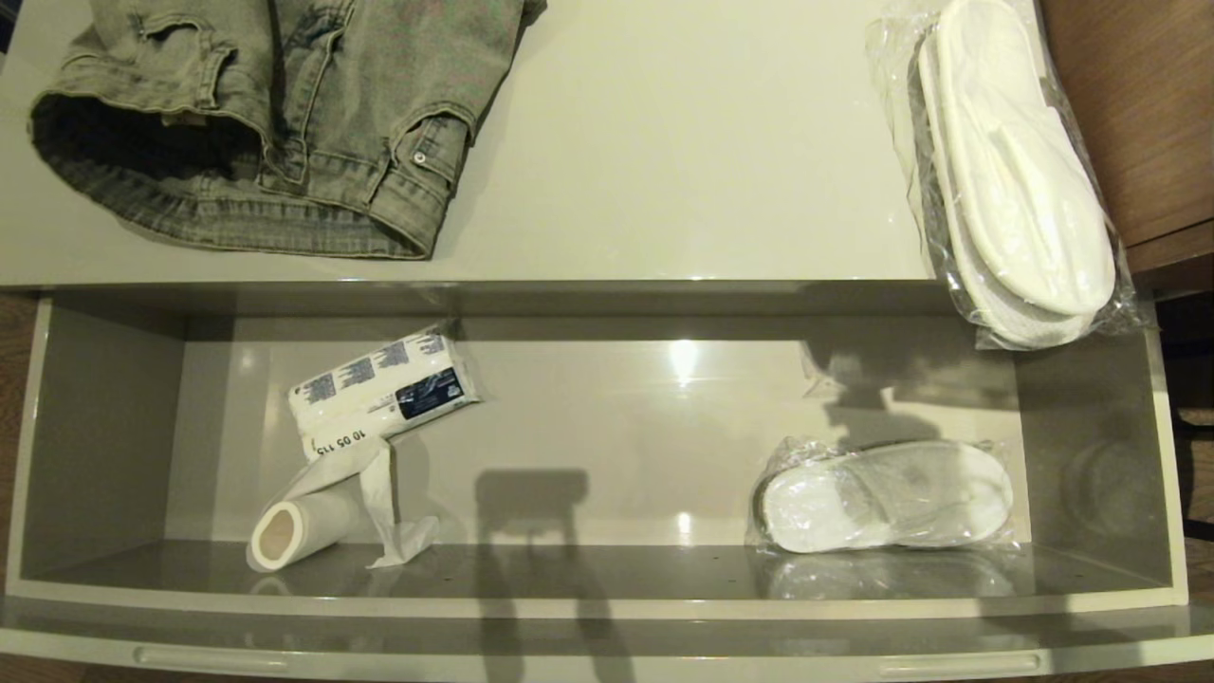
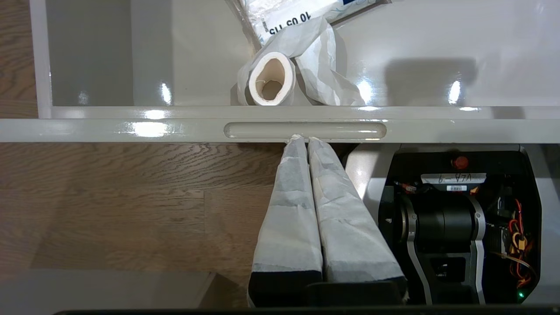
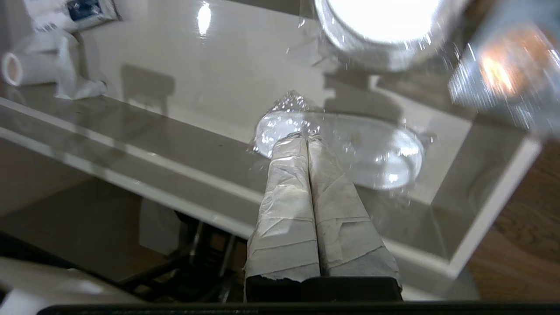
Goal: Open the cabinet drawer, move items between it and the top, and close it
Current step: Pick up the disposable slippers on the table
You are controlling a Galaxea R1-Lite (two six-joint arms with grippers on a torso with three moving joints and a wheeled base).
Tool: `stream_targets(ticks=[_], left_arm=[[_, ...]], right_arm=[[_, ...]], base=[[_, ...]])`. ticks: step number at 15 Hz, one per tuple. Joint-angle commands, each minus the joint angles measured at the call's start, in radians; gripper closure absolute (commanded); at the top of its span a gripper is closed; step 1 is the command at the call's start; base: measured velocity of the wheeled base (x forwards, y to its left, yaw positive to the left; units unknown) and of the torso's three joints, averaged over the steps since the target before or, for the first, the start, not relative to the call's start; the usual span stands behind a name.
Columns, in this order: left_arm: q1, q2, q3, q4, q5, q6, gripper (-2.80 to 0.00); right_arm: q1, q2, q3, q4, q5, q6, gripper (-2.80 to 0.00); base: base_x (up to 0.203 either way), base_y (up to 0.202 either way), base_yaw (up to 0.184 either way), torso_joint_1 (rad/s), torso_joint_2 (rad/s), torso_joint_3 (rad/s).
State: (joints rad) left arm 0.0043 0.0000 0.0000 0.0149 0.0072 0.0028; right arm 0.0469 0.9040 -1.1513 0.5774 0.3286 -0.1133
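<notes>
The robot's right gripper needs to close on the overhanging end (image 1: 1041, 285) (image 3: 389, 44) of the wrapped slippers on top of the cabinet, where they stick out above the open drawer.
The cabinet drawer (image 1: 607, 607) stands pulled out wide, its grey inside open to view. On the top (image 1: 683, 142) the folded denim garment (image 1: 275, 123) lies at the back left. A wrapped pair of slippers (image 1: 1015, 171) lies at the right and overhangs the edge. A second wrapped pair (image 1: 882, 495) rests inside the drawer on the right. Neither gripper shows in the head view. My left gripper (image 2: 302, 138) is shut, with its tips at the left slot handle (image 2: 305, 130). In front of the drawer and outside it, my right gripper (image 3: 305, 136) is shut and empty, pointing toward the drawer's slippers (image 3: 372, 153).
A white tissue pack with blue print (image 1: 384, 389) and a partly unrolled white paper roll (image 1: 303, 526) lie in the drawer's left part. Brown wooden furniture (image 1: 1138, 114) borders the top on the right. The robot base (image 2: 459, 227) is below the drawer front.
</notes>
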Motion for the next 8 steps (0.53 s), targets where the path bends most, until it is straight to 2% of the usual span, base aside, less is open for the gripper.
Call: stream_targets(ticks=[1, 2, 5, 8], left_arm=[[0.0, 0.002, 0.0, 0.0, 0.0, 0.0, 0.0], [0.0, 0.002, 0.0, 0.0, 0.0, -0.001, 0.0], [0.0, 0.002, 0.0, 0.0, 0.0, -0.001, 0.0], [0.0, 0.002, 0.0, 0.0, 0.0, -0.001, 0.0]], right_arm=[[0.073, 0.216, 0.027, -0.101, -0.033, -0.024, 0.0], [0.083, 0.224, 0.035, -0.121, -0.047, -0.031, 0.0], [0.099, 0.359, 0.05, -0.33, -0.107, -0.028, 0.0], [0.184, 0.44, 0.096, -0.613, -0.346, 0.002, 0.0]], base=[[0.0, 0.0, 0.0, 0.0, 0.0, 0.0], [0.0, 0.0, 0.0, 0.0, 0.0, 0.0], [0.0, 0.0, 0.0, 0.0, 0.0, 0.0], [0.0, 0.0, 0.0, 0.0, 0.0, 0.0]])
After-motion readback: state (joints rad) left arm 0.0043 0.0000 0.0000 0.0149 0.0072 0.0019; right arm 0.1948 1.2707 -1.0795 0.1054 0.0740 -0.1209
